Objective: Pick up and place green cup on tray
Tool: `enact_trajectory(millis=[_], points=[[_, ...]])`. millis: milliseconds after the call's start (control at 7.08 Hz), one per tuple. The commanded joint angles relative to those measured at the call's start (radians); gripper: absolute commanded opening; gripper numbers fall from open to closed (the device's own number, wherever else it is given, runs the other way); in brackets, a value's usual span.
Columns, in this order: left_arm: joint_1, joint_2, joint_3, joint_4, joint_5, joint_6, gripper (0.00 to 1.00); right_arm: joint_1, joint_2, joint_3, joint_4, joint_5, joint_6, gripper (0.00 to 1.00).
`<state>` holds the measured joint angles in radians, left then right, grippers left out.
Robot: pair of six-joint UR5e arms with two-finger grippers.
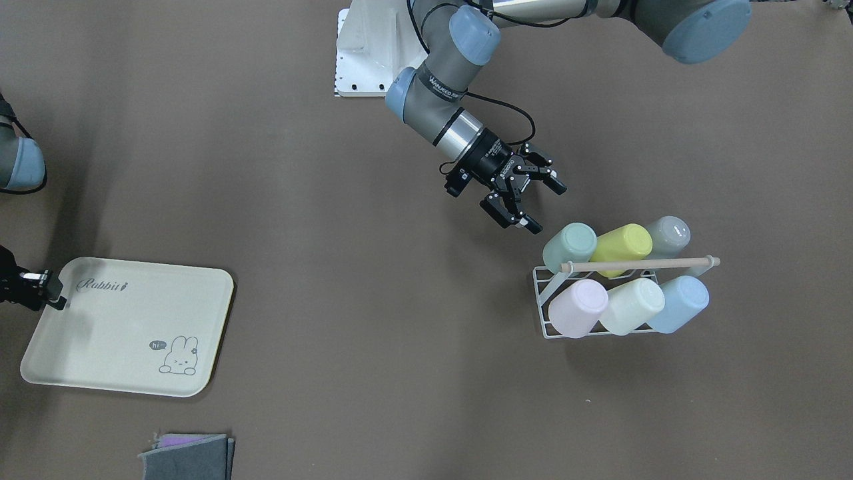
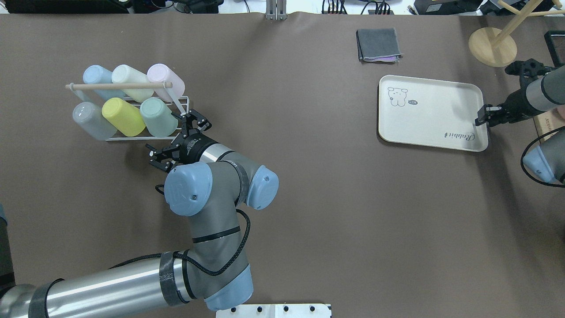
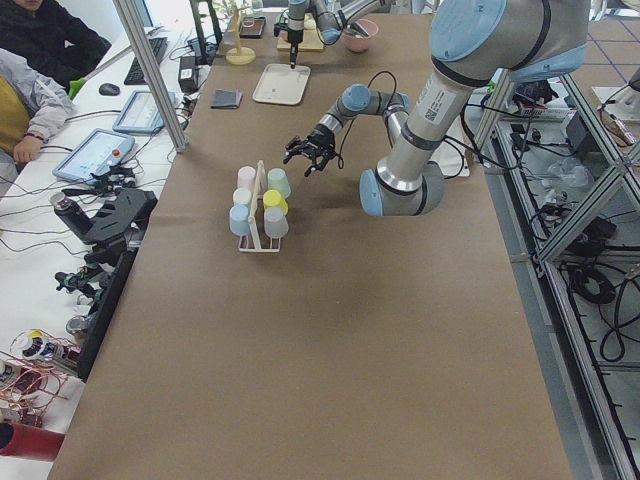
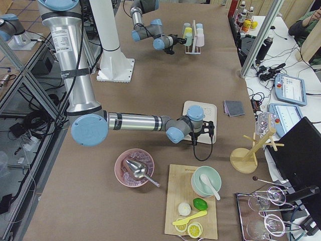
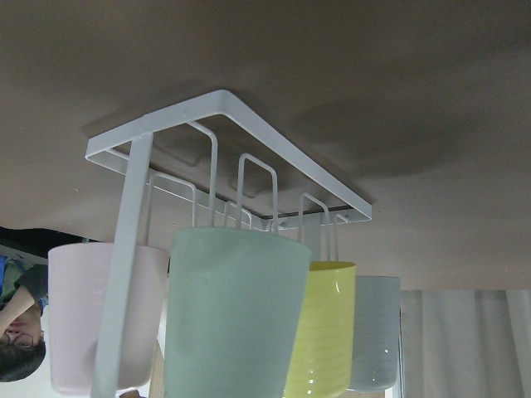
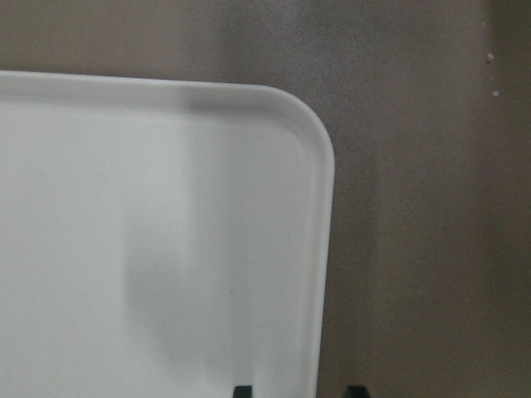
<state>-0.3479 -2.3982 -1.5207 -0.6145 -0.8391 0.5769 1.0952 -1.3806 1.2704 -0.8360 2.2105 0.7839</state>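
Observation:
The robot's left gripper will close around the body of the green cup [image 1: 564,249] [image 5: 236,325], beside the yellow cup at the corner of the wire rack.
The green cup [image 1: 570,245] stands upside down on a white wire rack [image 1: 541,313], at the rack's near-robot corner; it also shows in the overhead view [image 2: 158,115] and fills the left wrist view [image 5: 236,315]. My left gripper [image 1: 546,208] is open and empty, a short way from the cup's base and pointed at it; in the overhead view [image 2: 171,136] it sits right beside the rack. The cream tray [image 1: 126,327] with its "Rabbit" script lies at the far end of the table [image 2: 432,115]. My right gripper [image 2: 483,119] is part open at the tray's corner rim [image 6: 319,249].
Beside the green cup in the rack are a yellow cup [image 1: 621,241], a grey cup [image 1: 668,235], a pink cup [image 1: 577,308], a cream cup [image 1: 632,305] and a blue cup [image 1: 678,303], under a wooden bar [image 1: 640,264]. A folded grey cloth [image 2: 378,44] and a wooden stand [image 2: 492,46] lie near the tray.

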Motion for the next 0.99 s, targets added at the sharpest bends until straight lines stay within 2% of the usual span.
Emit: enact_trajectory(millis=[0,141,424,847], points=[[0.009,0.008,0.055,-0.001,0.041,-0.002,0.98,0.000,0.002,0.000,0.000,-0.002,0.002,0.48],[0.019,0.004,0.112,-0.005,0.084,-0.008,0.98,0.000,0.002,-0.003,0.000,-0.003,0.000,0.48],[0.018,0.005,0.166,-0.022,0.098,-0.012,0.97,-0.001,0.002,-0.008,0.000,-0.014,0.002,0.47],[0.017,0.007,0.198,-0.021,0.127,-0.081,0.97,-0.001,0.005,-0.009,0.000,-0.017,0.002,0.16]])
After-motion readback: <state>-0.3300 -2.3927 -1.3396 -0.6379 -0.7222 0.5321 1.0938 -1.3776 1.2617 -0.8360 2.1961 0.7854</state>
